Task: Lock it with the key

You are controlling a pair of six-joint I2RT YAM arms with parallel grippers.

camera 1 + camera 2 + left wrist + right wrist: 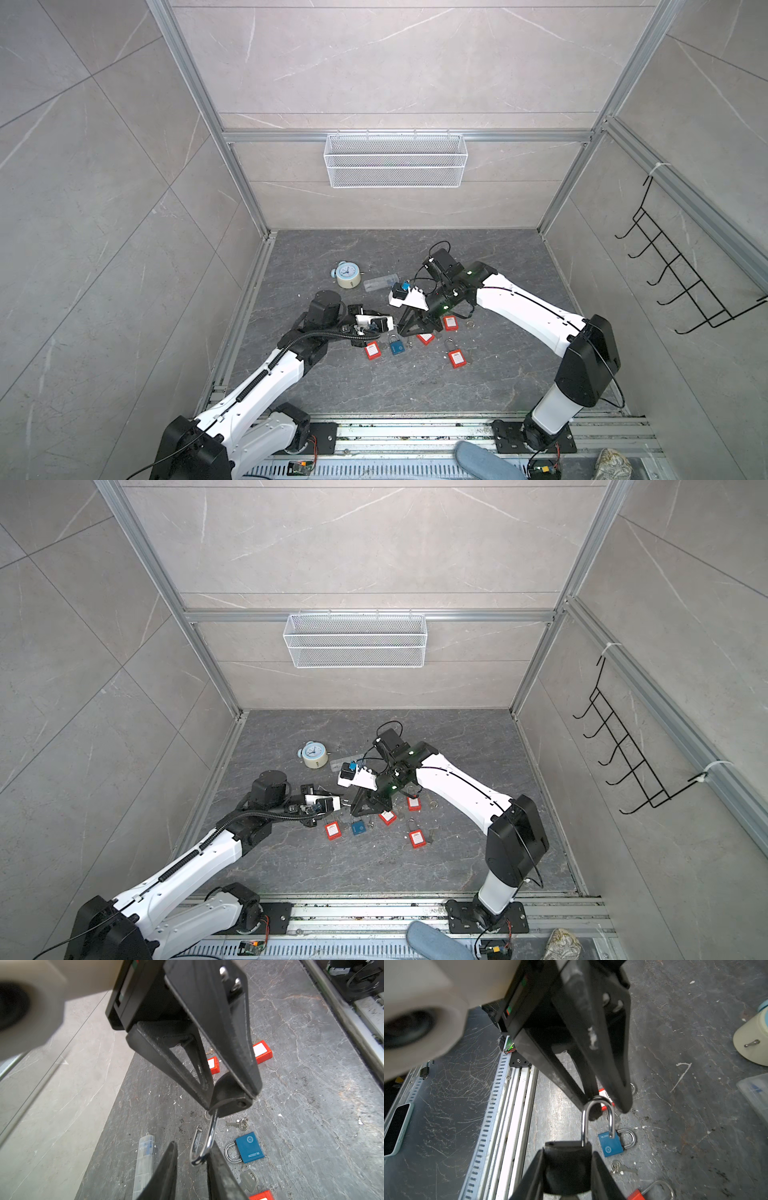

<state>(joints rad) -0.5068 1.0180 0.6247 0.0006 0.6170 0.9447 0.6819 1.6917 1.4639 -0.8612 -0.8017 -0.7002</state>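
Note:
I have the black padlock's narrow edges pinched in my right gripper and its shackle is swung open, so that gripper should take the padlock's broad sides (567, 1167) while my left gripper holds the shackle.
My right gripper (568, 1151) is shut on the body of a black padlock (566, 1169). Its silver shackle (211, 1136) stands swung open, the free end clear of its hole in the body. My left gripper (193, 1144) straddles the shackle's bend: one finger (218, 1159) touches it, and the other finger (170, 1163) stands apart with a visible gap. In both top views the two grippers meet tip to tip above the floor, left (392, 326) and right (409, 326). Loose keys (242, 1124) (619, 1166) lie on the floor near a blue padlock (249, 1147); no key is held.
Several red padlocks (456, 357) and the blue padlock (397, 345) lie on the dark floor under the grippers. A small alarm clock (345, 272) and a clear plastic case (380, 282) sit behind them. A wire basket (395, 160) hangs on the back wall, and a hook rack (685, 266) on the right wall.

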